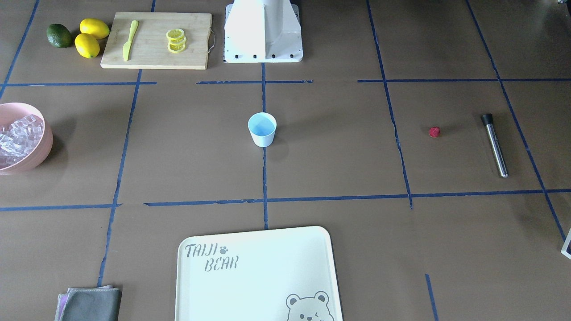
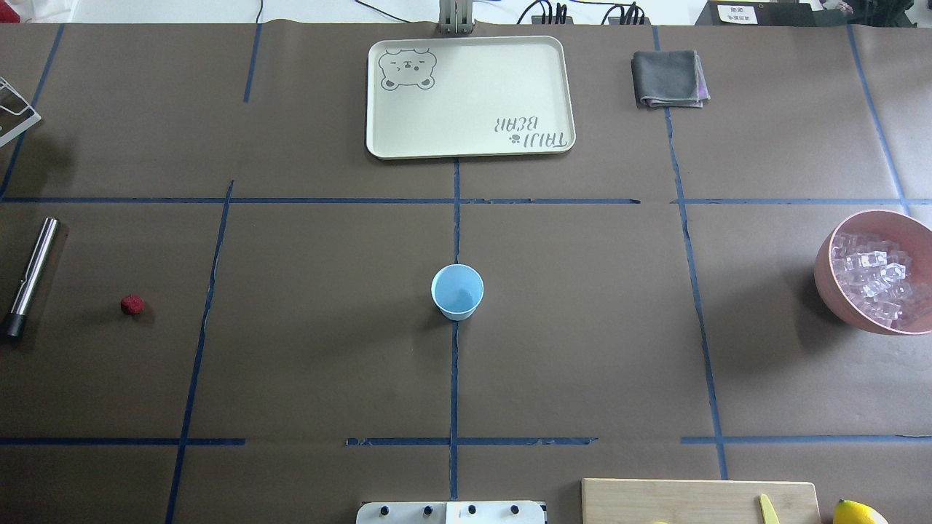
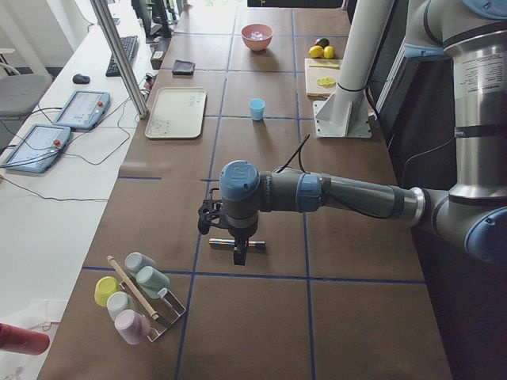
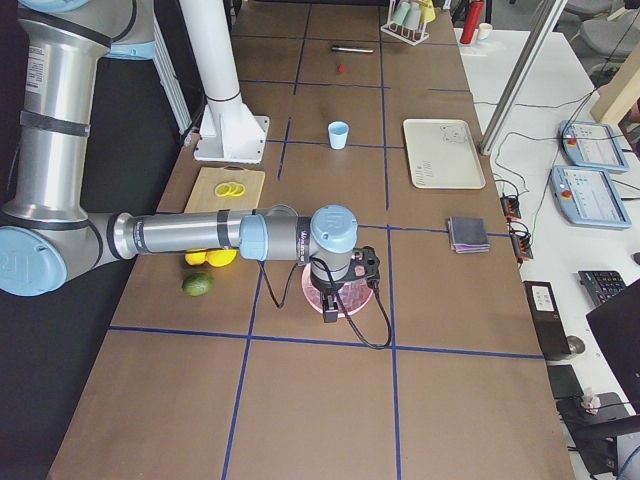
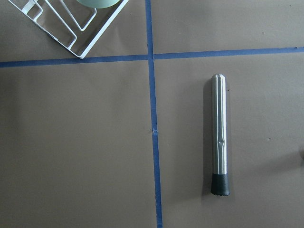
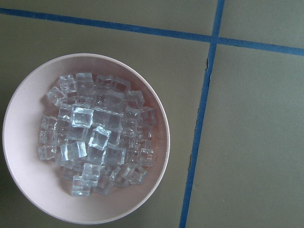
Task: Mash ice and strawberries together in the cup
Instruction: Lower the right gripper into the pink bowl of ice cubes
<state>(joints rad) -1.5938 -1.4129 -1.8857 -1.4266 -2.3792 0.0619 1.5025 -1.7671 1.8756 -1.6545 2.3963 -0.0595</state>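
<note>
My right gripper needs to next close on an ice cube at the top of the pile (image 1: 22, 130) (image 6: 73, 151), a little off the middle of the pink bowl toward the cutting board.
The light-blue cup (image 2: 457, 291) stands empty at the table's middle, also in the front view (image 1: 262, 129). The red strawberry (image 2: 132, 305) lies far left, next to a steel muddler (image 2: 29, 276) that also fills the left wrist view (image 5: 219, 137). Several ice cubes (image 6: 95, 142) fill a pink bowl (image 2: 826, 280) at the far right. My left gripper (image 3: 238, 252) hangs above the muddler. My right gripper (image 4: 330, 308) hangs above the bowl. Both show only in the side views, so I cannot tell whether they are open or shut.
A cream tray (image 2: 378, 142) and a grey cloth (image 2: 668, 78) lie at the far side. A cutting board (image 1: 196, 44) with lemon slices and a yellow knife, two lemons (image 1: 91, 38) and a green fruit sit near the base. A wire rack (image 3: 170, 313) of cups stands at the left end.
</note>
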